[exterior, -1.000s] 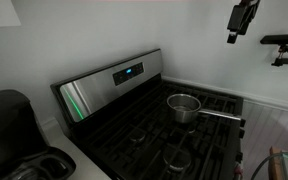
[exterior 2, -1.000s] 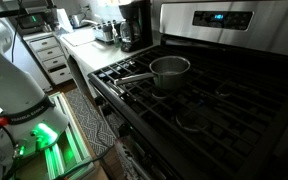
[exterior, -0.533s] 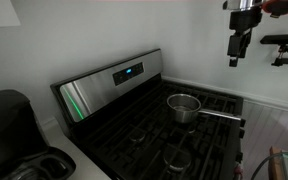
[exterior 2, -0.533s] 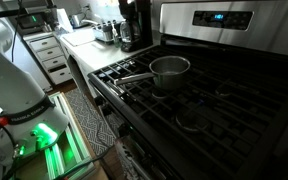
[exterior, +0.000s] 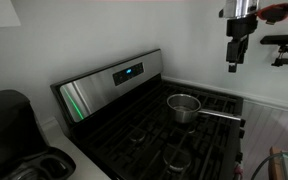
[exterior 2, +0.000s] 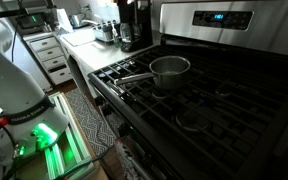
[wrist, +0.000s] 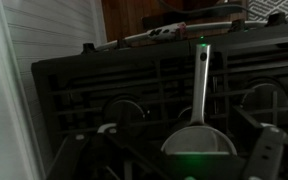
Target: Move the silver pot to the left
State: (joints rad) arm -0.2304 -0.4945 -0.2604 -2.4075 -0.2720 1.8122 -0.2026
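My gripper will move down to the silver pot next and close on the middle of its long handle [exterior: 218,114] [wrist: 200,86].
The silver pot [exterior: 184,107] stands on a burner of the black stove [exterior: 134,135], its long handle pointing toward the stove's edge. It also shows in an exterior view [exterior 2: 169,70] and in the wrist view [wrist: 200,143], where the handle runs away from the camera. My gripper [exterior: 233,66] hangs high above and beside the pot, well clear of it. In the wrist view its two fingers sit spread at the bottom corners [wrist: 174,168], open and empty.
The stove's steel back panel with a lit display [exterior: 124,73] rises behind the burners. A black coffee maker [exterior: 9,120] stands on the counter; it also shows beside other kitchen things [exterior 2: 106,30]. The robot's base [exterior 2: 14,80] stands by the stove front. Other burners [exterior 2: 189,118] are bare.
My gripper has come down and a little leftward from the upper corner toward the stove. The pot has not moved.
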